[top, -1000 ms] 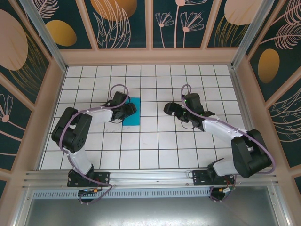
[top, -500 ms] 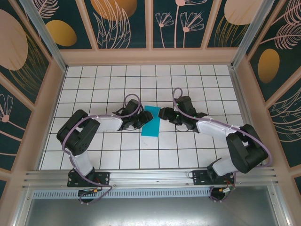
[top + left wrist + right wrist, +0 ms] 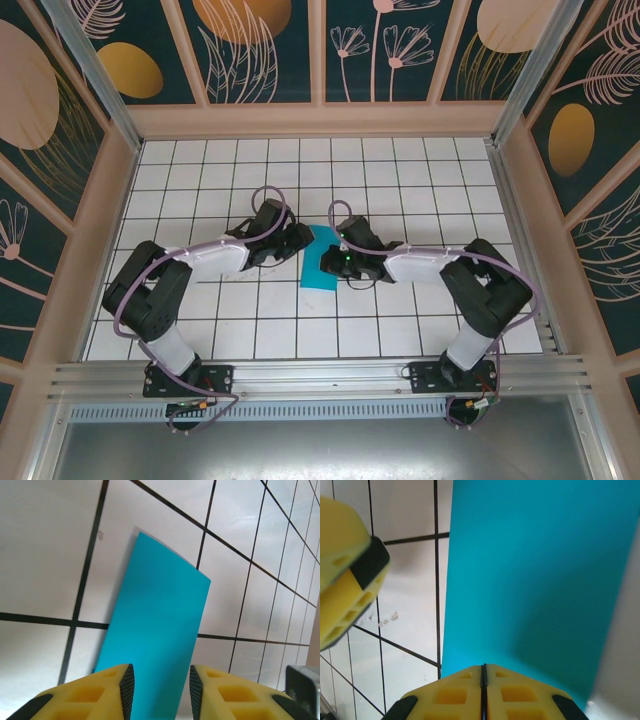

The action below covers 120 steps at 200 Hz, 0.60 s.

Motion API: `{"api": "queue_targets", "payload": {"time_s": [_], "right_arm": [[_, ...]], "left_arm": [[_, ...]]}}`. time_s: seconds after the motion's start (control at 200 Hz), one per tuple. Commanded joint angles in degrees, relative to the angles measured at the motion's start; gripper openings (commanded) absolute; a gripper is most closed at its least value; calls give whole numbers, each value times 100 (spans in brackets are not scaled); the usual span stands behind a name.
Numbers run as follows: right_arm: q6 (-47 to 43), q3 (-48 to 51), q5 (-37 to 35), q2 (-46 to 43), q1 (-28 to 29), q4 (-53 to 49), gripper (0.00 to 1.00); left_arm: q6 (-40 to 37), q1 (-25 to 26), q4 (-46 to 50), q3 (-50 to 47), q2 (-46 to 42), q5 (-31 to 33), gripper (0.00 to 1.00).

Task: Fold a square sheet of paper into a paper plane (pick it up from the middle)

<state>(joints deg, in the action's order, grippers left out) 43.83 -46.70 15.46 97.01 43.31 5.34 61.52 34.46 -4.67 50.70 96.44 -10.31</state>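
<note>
I have my right gripper closed over the paper's side, so I will pin the paper with my left gripper before my right one opens and takes the paper's near corner (image 3: 336,288).
The square sheet of paper (image 3: 320,275) is a teal rectangle, about one tile wide and two long, lying slightly askew on the white grid in the middle of the table. My left gripper (image 3: 300,241) is at its upper left corner. In the left wrist view its jaws (image 3: 161,690) stand apart, with the paper (image 3: 160,610) stretching away under the gap. My right gripper (image 3: 336,263) reaches in from the right, and its fingers (image 3: 483,667) are pressed together at the near edge of the paper (image 3: 530,570). I cannot tell whether paper is pinched between them.
The white tiled table (image 3: 400,320) is walled by a wooden rim and patterned panels on three sides. The two arms meet at the centre with their wrists close together. One yellow finger of the left gripper (image 3: 345,570) shows at the left of the right wrist view.
The paper has moved from left of centre to the middle with the left gripper. The right arm swung left onto it and closed its fingers. The left jaws narrowed.
</note>
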Motion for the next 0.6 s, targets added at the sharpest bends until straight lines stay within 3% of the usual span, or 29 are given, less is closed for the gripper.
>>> {"api": "queue_targets", "payload": {"time_s": [0.0,0.265,0.595], "right_arm": [[-112,-250,116,200,81,-114,11],[-1646,-434,-223,381,-17,-1478,15],[-2813,-142,-210,0,-146,-1906,19]], "left_arm": [[-400,-13,316,107,-170,98,36],[-715,-36,493,76,-153,171,36],[-1041,-26,291,124,-52,-408,34]]}}
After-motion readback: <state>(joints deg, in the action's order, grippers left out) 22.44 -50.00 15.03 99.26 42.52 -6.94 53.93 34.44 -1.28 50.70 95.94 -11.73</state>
